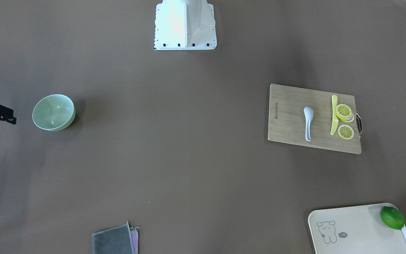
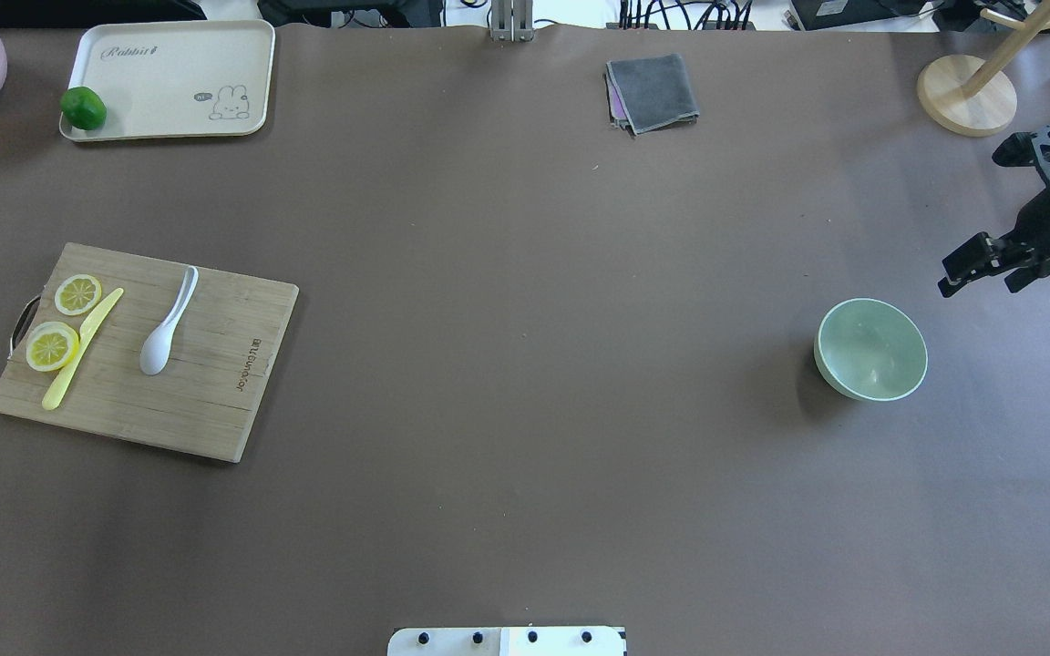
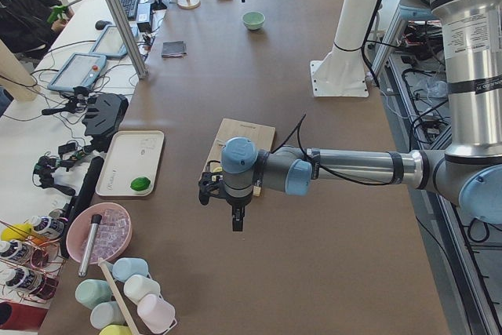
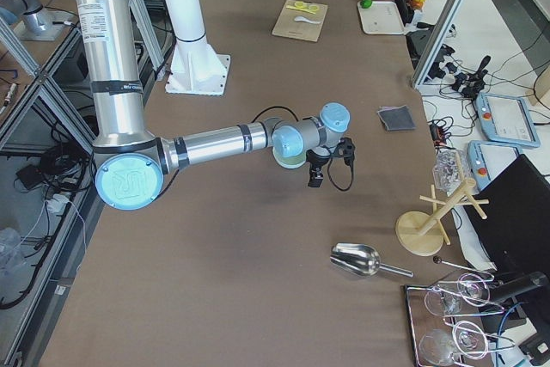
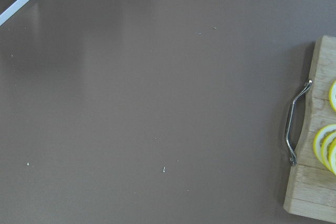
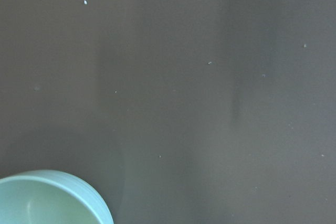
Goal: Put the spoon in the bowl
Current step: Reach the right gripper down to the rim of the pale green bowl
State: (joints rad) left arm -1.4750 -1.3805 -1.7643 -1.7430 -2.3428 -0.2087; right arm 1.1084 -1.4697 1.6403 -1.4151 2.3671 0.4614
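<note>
The mint-green bowl will be taken hold of by my right gripper, which will close on the near side of the bowl's rim (image 1: 37, 104), the side facing that gripper.
The white spoon (image 1: 308, 121) lies on a wooden cutting board (image 1: 287, 116), on my left side of the table; it also shows in the overhead view (image 2: 167, 323). The mint-green bowl (image 2: 870, 349) stands empty far to the right, also seen in the front-facing view (image 1: 53, 112) and the right wrist view (image 6: 47, 200). My right gripper (image 2: 978, 284) hovers just beyond the bowl near the table's right edge, fingers apart and empty. My left gripper (image 3: 238, 221) points down over bare table beside the board's handle end; I cannot tell whether it is open or shut.
A yellow knife (image 2: 83, 351) and lemon slices (image 2: 52, 346) share the board. A cream tray (image 2: 169, 55) with a lime (image 2: 83, 107) sits far left. A grey cloth (image 2: 653, 91), a wooden stand (image 2: 967, 96) and a metal scoop (image 4: 357, 257) lie beyond.
</note>
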